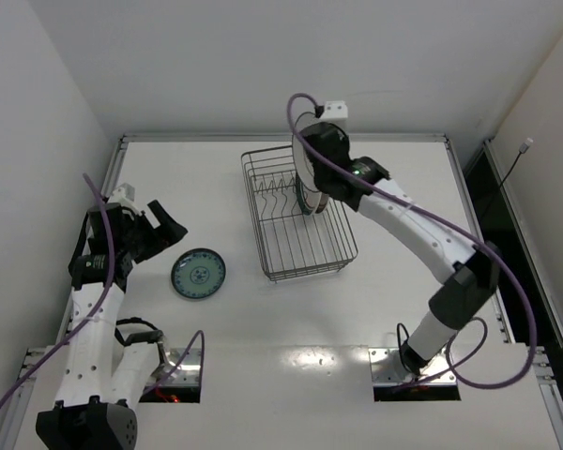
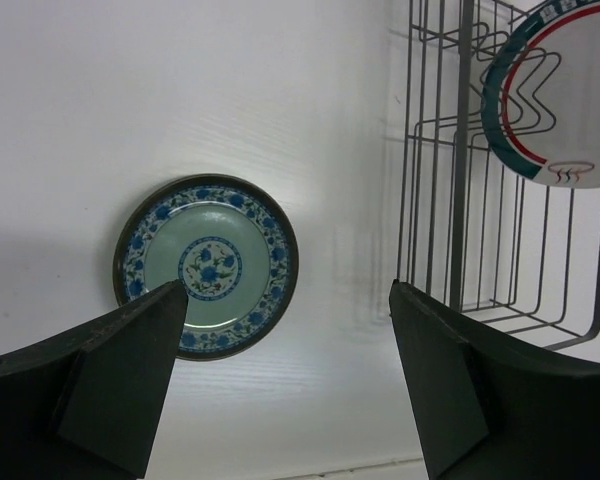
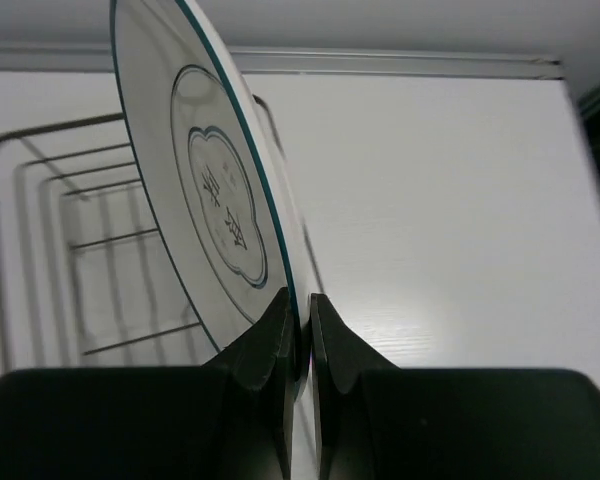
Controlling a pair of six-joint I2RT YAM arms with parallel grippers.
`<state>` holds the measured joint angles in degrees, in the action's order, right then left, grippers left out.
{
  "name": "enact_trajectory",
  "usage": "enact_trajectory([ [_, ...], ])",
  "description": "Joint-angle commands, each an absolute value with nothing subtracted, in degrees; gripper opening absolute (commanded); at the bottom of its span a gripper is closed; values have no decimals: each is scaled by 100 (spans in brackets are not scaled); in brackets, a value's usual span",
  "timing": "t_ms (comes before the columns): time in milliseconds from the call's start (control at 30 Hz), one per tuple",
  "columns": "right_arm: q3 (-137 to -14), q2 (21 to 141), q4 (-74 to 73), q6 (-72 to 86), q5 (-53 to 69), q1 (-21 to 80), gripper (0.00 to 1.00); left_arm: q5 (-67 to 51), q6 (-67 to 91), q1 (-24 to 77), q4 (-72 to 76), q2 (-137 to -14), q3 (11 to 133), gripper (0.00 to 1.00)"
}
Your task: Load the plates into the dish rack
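My right gripper will let go of the white plate in the rack slot (image 1: pixel 300 199) next to the standing plates, facing the teal-patterned plate.
A white plate with a green and a red rim ring (image 1: pixel 304 171) stands on edge over the far right part of the wire dish rack (image 1: pixel 286 258). My right gripper (image 3: pixel 298 302) is shut on its rim (image 3: pixel 205 190). In the top view that right gripper (image 1: pixel 317 161) is above the rack. The small teal-patterned plate (image 1: pixel 198 274) lies flat on the table left of the rack. My left gripper (image 1: pixel 166 231) hovers open just left of it, holding nothing. In the left wrist view the teal plate (image 2: pixel 208 267) shows beyond the left gripper (image 2: pixel 287 300), with the rack (image 2: pixel 460 200) and a green-and-red-rimmed plate (image 2: pixel 565 90) standing in it to the right.
The white table (image 1: pixel 394 309) has a raised metal edge along the back (image 1: pixel 281 138) and walls close on the left and behind. A purple cable runs along each arm. Both arm bases sit at the near edge.
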<state>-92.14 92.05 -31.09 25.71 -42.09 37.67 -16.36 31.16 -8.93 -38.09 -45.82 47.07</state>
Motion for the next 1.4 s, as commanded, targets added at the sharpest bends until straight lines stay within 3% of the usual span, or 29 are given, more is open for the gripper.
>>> enact_trajectory([
  [0, -9632, 9859, -2945, 1654, -5851, 3963, 0, -1441, 2927, -957, -3779, -4562, 4737, 80],
  [433, -9861, 10977, -2391, 1151, -6354, 4324, 0, -1494, 2865, -958, -3779, -4614, 4737, 80],
  [700, -11106, 11952, -3742, 1906, -5863, 4430, 0, -1494, 2865, -958, -3779, -4667, 4737, 80],
  [867, -11276, 12208, -4236, 2460, -5196, 4430, 4, -1546, 2865, -958, -3779, -4781, 4737, 80],
  [967, -11145, 12103, -4289, 2654, -4782, 4368, 14, -1547, 2812, -958, -3779, -4860, 4737, 80],
  [1000, -11145, 11981, -4289, 2654, -4703, 4368, 22, -1547, 2812, -958, -3779, -4930, 4737, 80],
  [1067, -11092, 11848, -4289, 2654, -4554, 4316, 27, -1547, 2873, -958, -3779, -5062, 4685, 80],
  [1200, -11153, 11392, -4430, 2471, -4342, 4368, 46, -1705, 3285, -958, -3596, -5142, 4413, 80],
  [1233, -11232, 11286, -4430, 2374, -4342, 4368, 56, -1705, 3418, -958, -3543, -5142, 4299, 80],
  [1367, -11558, 10628, -4816, 1970, -4464, 4649, 72, -1521, 4103, -958, -3542, -5203, 3833, 84],
])
